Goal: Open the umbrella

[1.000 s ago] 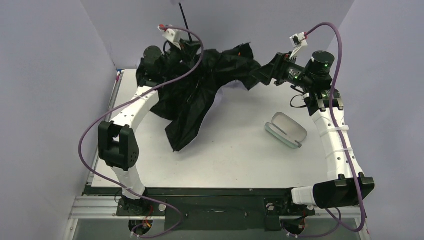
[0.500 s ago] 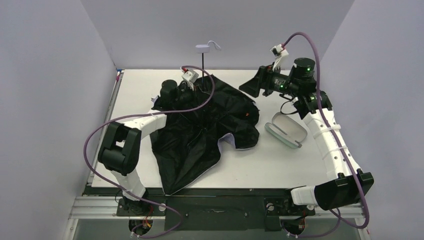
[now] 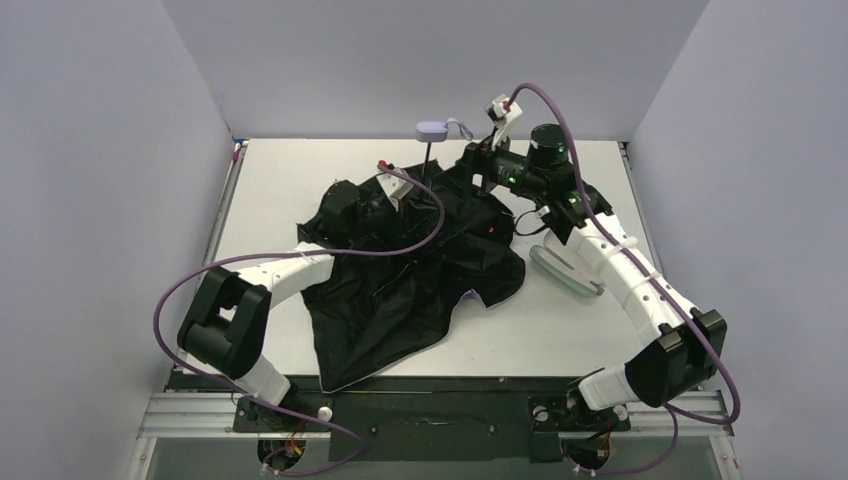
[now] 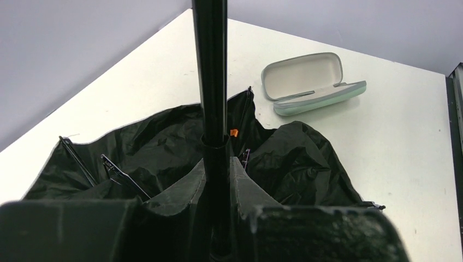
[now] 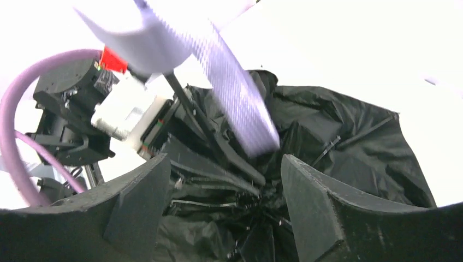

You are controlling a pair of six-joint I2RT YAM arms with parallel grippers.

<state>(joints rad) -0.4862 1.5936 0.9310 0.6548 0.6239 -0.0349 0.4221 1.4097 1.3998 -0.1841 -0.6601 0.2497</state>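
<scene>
The left gripper holds the umbrella's stem too high above the ring, so it should open and take the stem at the ring (image 4: 221,255) before it spreads the canopy.
The umbrella (image 3: 400,290) lies partly spread on the table with its crumpled black lining facing up. Its thin black shaft (image 4: 212,76) stands upright, topped by the pale lilac handle (image 3: 432,129). My left gripper (image 4: 217,166) is shut on the shaft low down, just above the canopy (image 4: 164,153). In the top view the left gripper (image 3: 405,200) sits over the fabric's back part. My right gripper (image 5: 225,164) is open, and nothing is between its fingers (image 5: 136,202). It hovers just right of the shaft, below the handle (image 5: 136,33) and its strap (image 5: 235,98). The right gripper (image 3: 466,166) touches nothing that I can see.
A mint-green glasses case (image 4: 308,82) lies open on the white table to the right of the canopy, and the case (image 3: 560,270) is partly under my right forearm. Grey walls close in the back and both sides. My left arm's purple cable (image 3: 420,215) loops over the fabric.
The left gripper has brought the umbrella down from mid-air, so the canopy now rests on the table with the shaft upright. The right gripper has left the fabric and swung left and down to the shaft.
</scene>
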